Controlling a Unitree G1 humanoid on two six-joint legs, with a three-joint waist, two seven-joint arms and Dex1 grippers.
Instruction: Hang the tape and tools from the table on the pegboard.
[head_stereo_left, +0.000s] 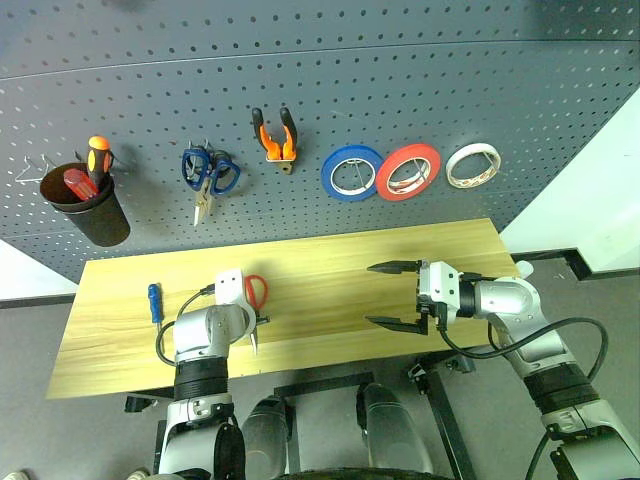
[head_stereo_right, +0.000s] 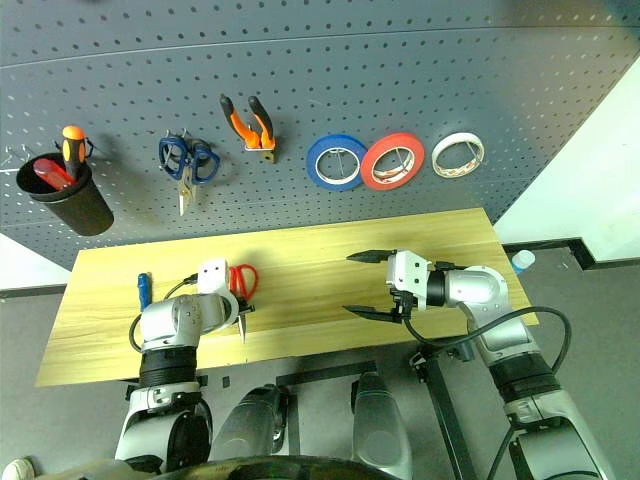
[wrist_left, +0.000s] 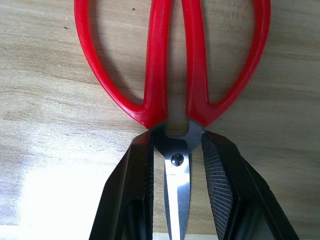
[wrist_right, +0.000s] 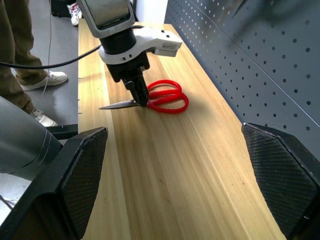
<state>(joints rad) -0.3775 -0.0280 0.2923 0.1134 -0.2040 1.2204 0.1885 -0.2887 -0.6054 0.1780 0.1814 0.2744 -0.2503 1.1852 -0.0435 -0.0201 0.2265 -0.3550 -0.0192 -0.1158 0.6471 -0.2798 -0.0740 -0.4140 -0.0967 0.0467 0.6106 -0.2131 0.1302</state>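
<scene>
Next, my left gripper releases the red-handled scissors so they are hanging in front of the dark blue scissors (head_stereo_left: 196, 187) on the pegboard.
The red-handled scissors (head_stereo_left: 256, 291) lie flat on the left part of the wooden table (head_stereo_left: 330, 270). My left gripper (wrist_left: 176, 137) points down at them and is shut on their pivot, pads pressed to both sides, with the blade (wrist_right: 117, 104) sticking out toward the front edge. The slim screwdriver (head_stereo_left: 154, 301) with a blue end lies further left. On the pegboard (head_stereo_left: 400, 80) hang the cream tape (head_stereo_left: 473, 165) and the orange-and-black pliers (head_stereo_left: 274, 135). My right gripper (head_stereo_left: 371, 294) hovers open and empty over the right half of the table.
A blue roll (head_stereo_left: 351, 172), a red roll (head_stereo_left: 408, 171) and dark blue scissors (head_stereo_left: 208, 175) hang on the board. A black cup (head_stereo_left: 90, 208) with screwdrivers hangs at far left. A person's legs (wrist_right: 15, 50) stand past the table's left end.
</scene>
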